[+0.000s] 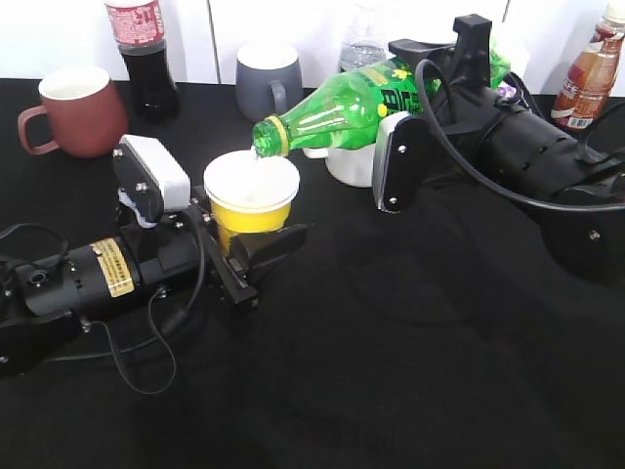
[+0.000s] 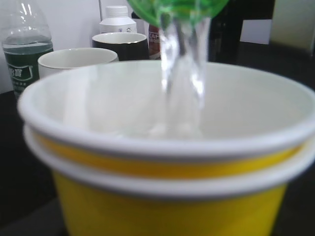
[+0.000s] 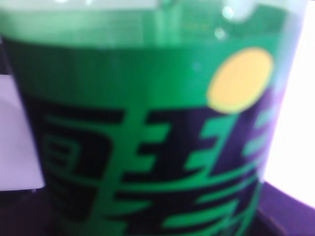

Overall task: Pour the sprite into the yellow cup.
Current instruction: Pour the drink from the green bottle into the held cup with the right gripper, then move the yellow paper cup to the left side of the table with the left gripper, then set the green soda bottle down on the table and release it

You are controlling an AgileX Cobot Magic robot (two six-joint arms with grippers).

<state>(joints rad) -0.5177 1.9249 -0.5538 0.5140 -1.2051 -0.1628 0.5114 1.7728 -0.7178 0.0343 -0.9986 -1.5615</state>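
Next, I set the yellow cup, now held above the black table, between the brown-red mug and the grey mug (image 1: 194, 157) with my left gripper.
The sprite (image 1: 352, 104), a bright-green bottle with a yellow neck ring, is tipped nearly level with its mouth over the yellow cup (image 1: 252, 200). Clear liquid streams from the mouth into the cup in the left wrist view (image 2: 182, 78). My right gripper (image 1: 430, 117) is shut on the sprite's body; its label fills the right wrist view (image 3: 147, 147). My left gripper (image 1: 244, 244) is shut on the yellow cup's base above the black table; the cup fills the left wrist view (image 2: 167, 187). The fingertips of both grippers are hidden in their wrist views.
At the back stand a brown-red mug (image 1: 73, 109), a dark cola bottle (image 1: 145, 59), a grey mug (image 1: 269, 80), a clear bottle (image 1: 363, 41), a white mug (image 1: 350, 164) behind the sprite and a brown bottle (image 1: 591, 78). Cables (image 1: 146, 342) lie by the left arm.
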